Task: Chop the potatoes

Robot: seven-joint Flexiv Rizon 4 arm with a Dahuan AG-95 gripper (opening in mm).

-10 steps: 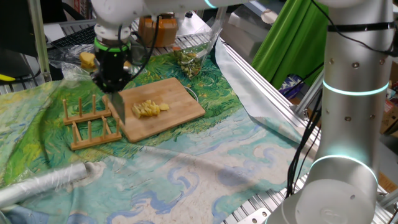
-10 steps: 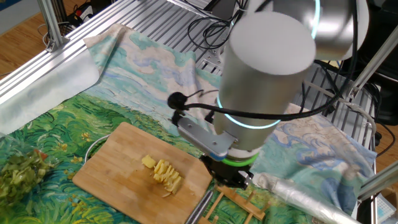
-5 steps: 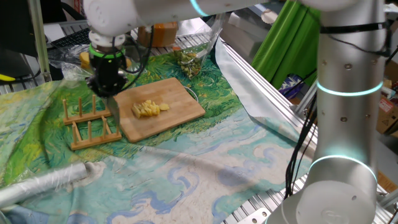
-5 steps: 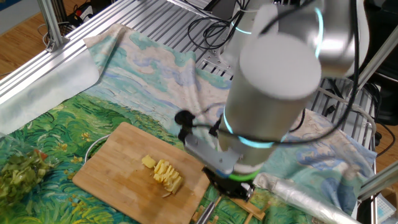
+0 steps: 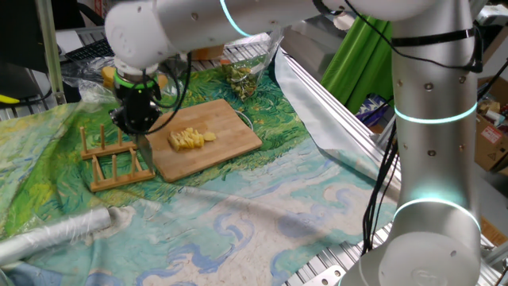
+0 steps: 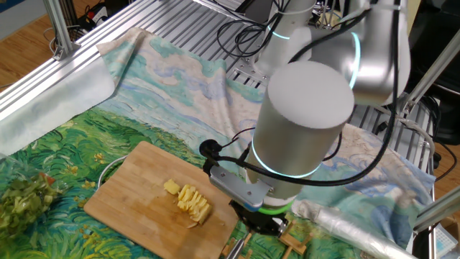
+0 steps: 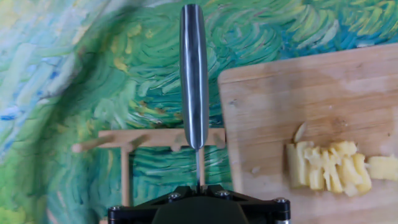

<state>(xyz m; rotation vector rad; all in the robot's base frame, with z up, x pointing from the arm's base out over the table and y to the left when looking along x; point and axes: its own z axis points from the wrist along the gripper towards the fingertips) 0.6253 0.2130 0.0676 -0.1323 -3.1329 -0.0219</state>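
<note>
Next, my gripper releases the knife in the end of the wooden peg rack (image 5: pixel 142 160) that is closest to the wooden board.
The potatoes (image 5: pixel 191 140) lie as a cluster of thin pale-yellow slices on the wooden board (image 5: pixel 230 119). They also show in the other fixed view (image 6: pixel 191 201) and at the right of the hand view (image 7: pixel 326 165). My gripper (image 5: pixel 136 119) is shut on a knife (image 7: pixel 193 74) whose blade points down. It hangs left of the board (image 7: pixel 292 99), over the wooden peg rack (image 5: pixel 115 159). In the hand view the knife's handle crosses the rack's rail (image 7: pixel 149 138). My gripper (image 6: pixel 262 220) is apart from the potatoes.
A bag of green scraps (image 5: pixel 242 79) lies behind the board and shows in the other fixed view (image 6: pixel 21 198). A deeper-yellow chunk (image 5: pixel 112 76) sits at the back left. A foil-wrapped roll (image 5: pixel 55 234) lies at the front left. Aluminium frame rails border the painted cloth.
My gripper has moved down with the knife, near the board's left edge above the rack. The potato slices have not moved.
</note>
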